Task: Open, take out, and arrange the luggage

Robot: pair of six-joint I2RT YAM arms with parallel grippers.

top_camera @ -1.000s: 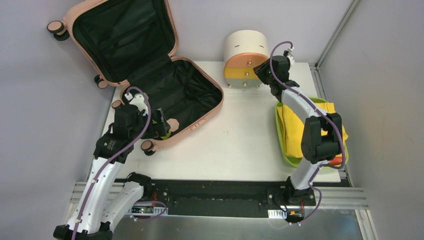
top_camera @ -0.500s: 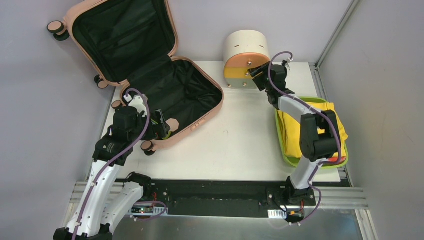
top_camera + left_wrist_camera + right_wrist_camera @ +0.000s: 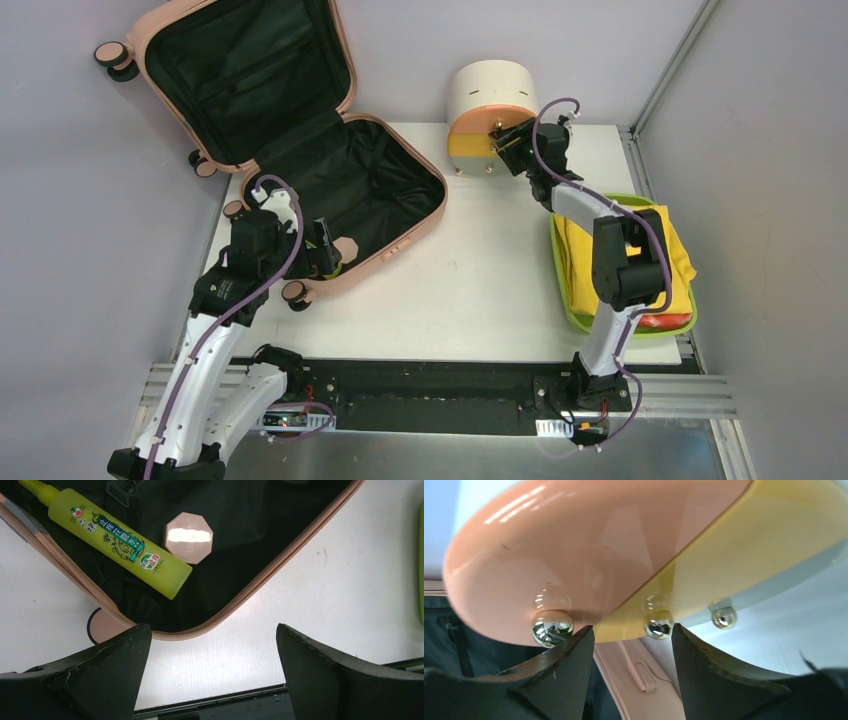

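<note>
I need to next move my left gripper over to the yellow-green tube beside the pink octagonal jar and close it around the tube's green label [image 3: 310, 244] [image 3: 120, 537].
The peach-pink luggage [image 3: 400, 235] lies open at the table's back left, its lid [image 3: 340, 60] leaning on the wall, black lining showing. In the left wrist view a yellow-green tube [image 3: 120, 542] and a pink octagonal jar [image 3: 189, 536] lie inside it near the front rim [image 3: 260, 580]. My left gripper [image 3: 322, 252] hovers open and empty over that front corner, jaws wide [image 3: 212, 645]. My right gripper [image 3: 497, 140] is open at the front of the cream drawer unit [image 3: 490, 95]. Its jaws [image 3: 633, 630] sit on either side of the yellow drawer's silver knob [image 3: 659, 624], holding nothing.
A lime-green tray [image 3: 558, 285] at the right holds a yellow cloth [image 3: 585, 255] and something red [image 3: 660, 321]. The drawer unit has an orange drawer [image 3: 589, 540], a yellow drawer [image 3: 764, 555] and a grey one below. Walls stand close on the left and behind.
My right gripper has moved left and down from beside the drawer unit to its front knobs. The left arm has barely moved.
</note>
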